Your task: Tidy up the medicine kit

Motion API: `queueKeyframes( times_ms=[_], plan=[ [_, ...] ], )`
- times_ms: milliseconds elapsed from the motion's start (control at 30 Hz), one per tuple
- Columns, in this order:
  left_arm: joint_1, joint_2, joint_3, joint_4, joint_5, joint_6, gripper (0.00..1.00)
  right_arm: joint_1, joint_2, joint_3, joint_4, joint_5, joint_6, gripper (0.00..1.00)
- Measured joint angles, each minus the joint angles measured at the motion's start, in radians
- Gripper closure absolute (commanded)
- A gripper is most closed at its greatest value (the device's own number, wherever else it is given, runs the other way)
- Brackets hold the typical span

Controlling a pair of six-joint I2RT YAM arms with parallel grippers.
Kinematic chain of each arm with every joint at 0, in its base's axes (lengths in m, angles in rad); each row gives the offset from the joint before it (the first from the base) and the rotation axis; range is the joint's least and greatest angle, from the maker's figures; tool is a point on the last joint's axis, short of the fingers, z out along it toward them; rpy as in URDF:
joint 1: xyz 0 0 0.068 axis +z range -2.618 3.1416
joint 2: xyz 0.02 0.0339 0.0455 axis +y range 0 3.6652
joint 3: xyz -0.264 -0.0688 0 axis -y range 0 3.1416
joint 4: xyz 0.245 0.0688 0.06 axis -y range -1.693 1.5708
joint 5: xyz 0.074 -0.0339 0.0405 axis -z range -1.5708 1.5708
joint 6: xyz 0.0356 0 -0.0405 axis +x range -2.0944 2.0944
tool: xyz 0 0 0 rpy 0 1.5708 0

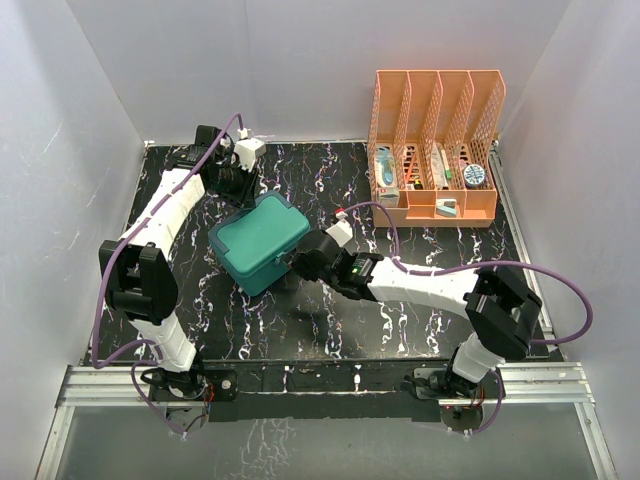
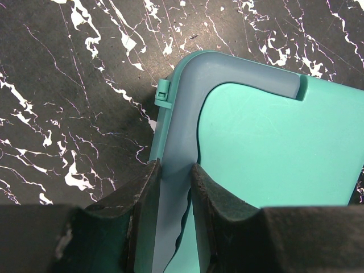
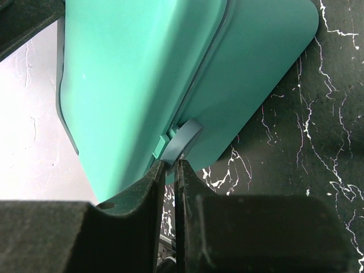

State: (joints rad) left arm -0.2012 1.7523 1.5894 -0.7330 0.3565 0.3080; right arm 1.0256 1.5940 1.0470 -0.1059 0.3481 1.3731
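My right gripper is only pinching the lower edge of the latch tab with nearly closed fingers close to the lid's seam, so next I back away and then grip the tab (image 3: 193, 134) again.
The medicine kit (image 1: 258, 240) is a teal box with its lid down, standing left of centre on the black marbled table. My left gripper (image 1: 236, 186) is at the kit's far left corner. In the left wrist view the left gripper (image 2: 173, 181) is shut on the grey-blue band (image 2: 176, 142) along the lid's edge, beside a small teal clip (image 2: 163, 94). My right gripper (image 1: 300, 263) is at the kit's near right side. In the right wrist view the right gripper (image 3: 169, 166) is nearly closed, pinching the lower edge of the grey-blue latch tab (image 3: 182, 139) on the kit's front (image 3: 131, 74).
An orange mesh file rack (image 1: 437, 100) stands at the back right, with small medicine items (image 1: 474, 176) in its slots and front tray. White walls enclose the table on the left, back and right. Purple cables (image 1: 540, 275) loop off both arms.
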Motion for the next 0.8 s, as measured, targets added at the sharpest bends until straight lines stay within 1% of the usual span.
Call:
queueKeyframes(
  times_ms=[467,800],
  plan=[
    [0.000,0.000,0.000,0.000,-0.001,0.000,0.74,0.000,0.000,0.000,-0.036,-0.040,0.063,0.92],
    [0.000,0.000,0.000,0.000,-0.001,-0.001,0.74,0.006,-0.005,-0.031,-0.150,-0.069,0.072,0.91]
  ],
)
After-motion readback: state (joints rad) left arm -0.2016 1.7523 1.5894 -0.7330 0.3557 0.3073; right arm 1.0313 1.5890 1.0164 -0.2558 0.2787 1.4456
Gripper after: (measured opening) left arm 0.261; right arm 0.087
